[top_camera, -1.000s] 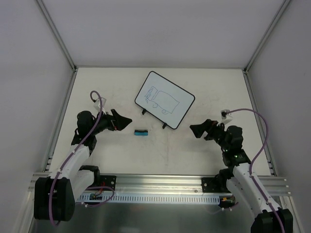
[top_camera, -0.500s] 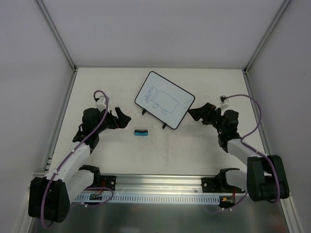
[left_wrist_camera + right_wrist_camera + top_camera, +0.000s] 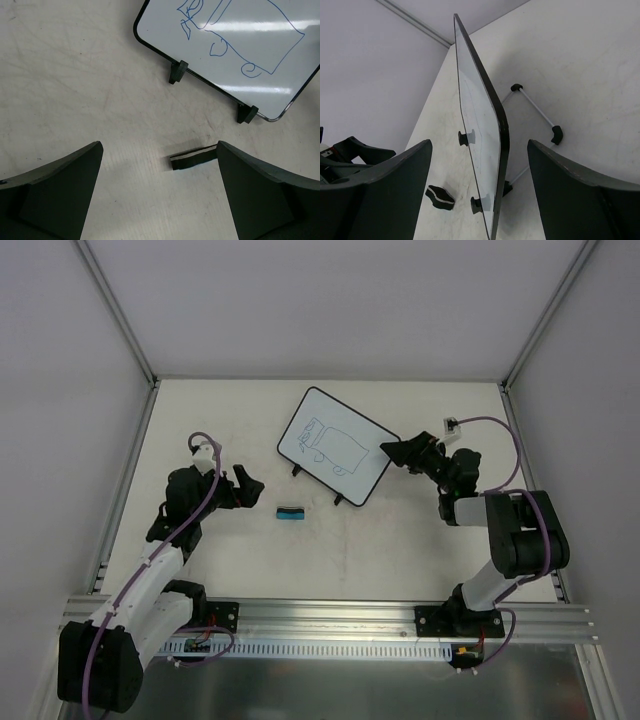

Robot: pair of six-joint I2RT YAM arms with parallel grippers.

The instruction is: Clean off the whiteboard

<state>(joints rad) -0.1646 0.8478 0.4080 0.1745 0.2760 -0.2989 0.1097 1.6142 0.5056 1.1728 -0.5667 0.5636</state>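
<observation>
Next, my left gripper grips the middle of the blue-and-black eraser block (image 3: 290,513) (image 3: 194,158), because the blue scribbles on the whiteboard need to be wiped off.
The whiteboard (image 3: 338,446) stands tilted on two black feet at the table's middle back, with blue scribbles on its face. It also shows in the left wrist view (image 3: 250,45) and edge-on in the right wrist view (image 3: 496,131). The blue-and-black eraser block (image 3: 290,512) lies in front of it, also seen in both wrist views (image 3: 192,158) (image 3: 440,196). My left gripper (image 3: 250,486) (image 3: 159,150) is open and empty, just left of the eraser. My right gripper (image 3: 388,451) (image 3: 479,145) is open, its fingers on either side of the board's right edge without touching it.
A thin wire stand leg with black end caps (image 3: 536,107) props the board from behind. Grey walls and metal frame rails (image 3: 128,460) enclose the table on three sides. The arm bases sit on a rail at the near edge (image 3: 330,618).
My right arm has swung left and forward, bringing its open gripper up to the board's right edge. My left gripper has barely shifted beside the eraser.
</observation>
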